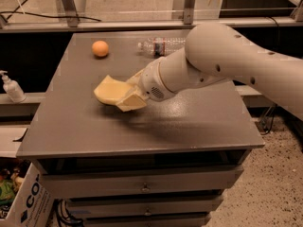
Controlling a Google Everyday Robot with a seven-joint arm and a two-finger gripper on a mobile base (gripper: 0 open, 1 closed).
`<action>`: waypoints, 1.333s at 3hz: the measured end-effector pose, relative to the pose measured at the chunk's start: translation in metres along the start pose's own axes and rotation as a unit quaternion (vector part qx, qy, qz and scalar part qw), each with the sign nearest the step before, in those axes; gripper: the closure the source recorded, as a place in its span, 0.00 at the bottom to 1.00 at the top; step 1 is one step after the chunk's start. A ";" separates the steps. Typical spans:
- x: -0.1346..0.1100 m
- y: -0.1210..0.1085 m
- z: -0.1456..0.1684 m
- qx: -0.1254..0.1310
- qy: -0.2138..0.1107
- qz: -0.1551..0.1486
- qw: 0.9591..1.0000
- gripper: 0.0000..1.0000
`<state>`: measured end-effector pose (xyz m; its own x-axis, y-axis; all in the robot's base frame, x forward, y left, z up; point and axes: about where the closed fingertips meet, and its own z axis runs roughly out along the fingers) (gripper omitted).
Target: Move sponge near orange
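Observation:
The robot's gripper should release the sponge on the table [116,58] next to the orange, on the orange's near side toward the bottle. The sponge is slightly above the table's middle now.
The pale yellow sponge [109,90] is held in my gripper [129,94], lifted slightly above the grey table top [85,126] near its middle. The gripper's yellowish fingers [132,101] are shut on the sponge's right side. The orange [100,48] sits on the far left part of the table, well beyond the sponge and apart from it. My white arm reaches in from the right.
A clear plastic water bottle [158,45] lies on its side at the back of the table, right of the orange. A white pump bottle [10,86] stands on a ledge to the left. Drawers sit below the table; a cardboard box [23,202] is on the floor at left.

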<state>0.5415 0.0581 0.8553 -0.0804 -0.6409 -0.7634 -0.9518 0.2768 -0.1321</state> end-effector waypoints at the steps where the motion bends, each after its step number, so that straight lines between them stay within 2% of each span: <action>1: -0.012 -0.109 0.045 0.080 -0.003 0.057 0.995 1.00; 2: -0.023 -0.143 0.057 0.105 -0.002 0.057 0.993 1.00; 4: -0.036 -0.180 0.083 0.125 0.018 0.043 0.991 1.00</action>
<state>0.7400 0.0910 0.8544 -0.1726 -0.6306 -0.7566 -0.8383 0.4974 -0.2232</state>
